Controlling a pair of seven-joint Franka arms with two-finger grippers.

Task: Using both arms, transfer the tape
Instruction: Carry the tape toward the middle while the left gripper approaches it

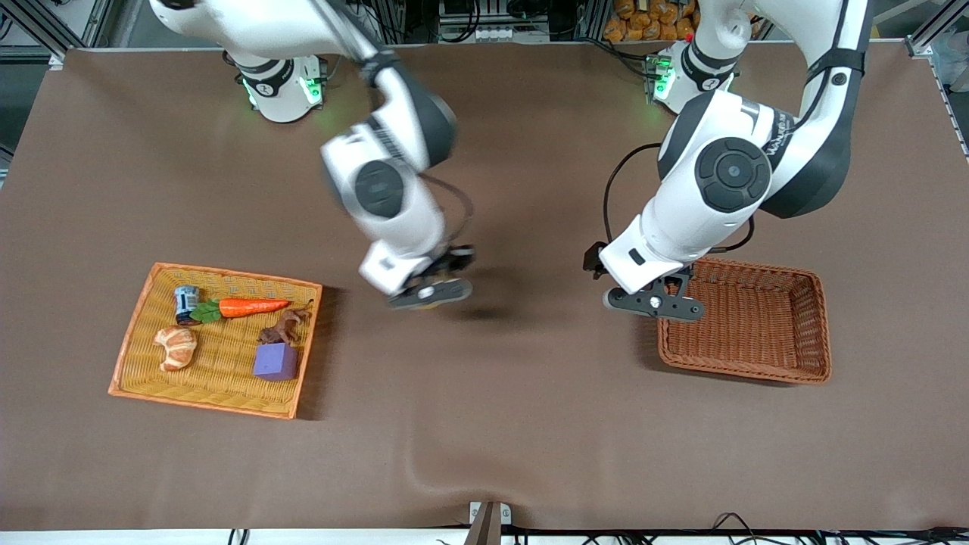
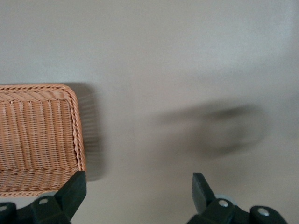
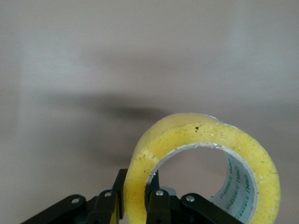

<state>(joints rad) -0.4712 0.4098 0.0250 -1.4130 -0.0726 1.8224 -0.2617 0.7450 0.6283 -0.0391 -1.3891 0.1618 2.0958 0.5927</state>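
Observation:
The robot's left gripper needs to next take hold of the tape at the table's middle (image 1: 511,292) (image 2: 213,150), by the tape's side facing the brown wicker basket.
The tape (image 3: 187,128), a yellowish translucent ring with a grey core, stands on edge between the fingers of my right gripper (image 3: 136,186), which is shut on its wall. In the front view my right gripper (image 1: 431,294) hangs over the bare brown cloth at the table's middle, and the roll is almost hidden under it. My left gripper (image 1: 655,303) hovers at the edge of the brown wicker basket (image 1: 757,265) that faces the table's middle. It is open, and its fingers (image 2: 74,191) have only cloth between them.
An orange wicker tray (image 1: 227,270) toward the right arm's end holds a croissant (image 1: 176,347), a toy carrot (image 1: 250,306), a purple block (image 1: 275,361), a small can (image 1: 186,303) and a brown figure (image 1: 284,329). The basket's rim (image 2: 77,126) lies beside my left fingers.

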